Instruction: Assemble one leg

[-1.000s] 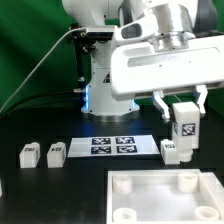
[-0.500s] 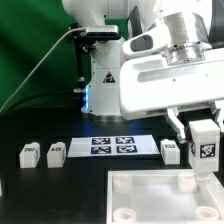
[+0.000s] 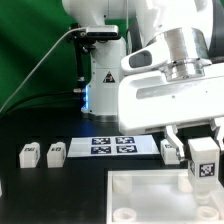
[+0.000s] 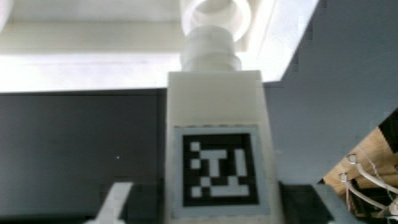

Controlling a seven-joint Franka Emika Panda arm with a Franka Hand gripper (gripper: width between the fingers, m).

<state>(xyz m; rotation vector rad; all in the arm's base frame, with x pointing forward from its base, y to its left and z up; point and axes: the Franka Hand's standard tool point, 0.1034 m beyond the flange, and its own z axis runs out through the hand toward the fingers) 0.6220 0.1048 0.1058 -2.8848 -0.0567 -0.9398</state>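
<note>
The robot's gripper will release the white leg, standing in the round socket (image 4: 215, 14) below it on the big white panel.
My gripper (image 3: 203, 152) is shut on a white leg (image 3: 204, 160) with a black-and-white tag, held upright over the near right corner of the large white panel (image 3: 150, 195). In the wrist view the leg (image 4: 217, 150) fills the middle between my gripper (image 4: 221, 212) fingers, its far end close to a round socket (image 4: 217, 20) of the panel. Three more legs lie on the black table: two (image 3: 30, 153) (image 3: 56, 151) at the exterior view's left and one (image 3: 170, 150) behind my gripper.
The marker board (image 3: 115, 146) lies flat in the middle of the table behind the panel. The robot's base (image 3: 100, 80) stands at the back. A light grey cable (image 3: 40, 60) runs down at the exterior view's left.
My gripper has carried the leg to the exterior view's right and lower, from above the table beside the marker board to over the panel's right corner.
</note>
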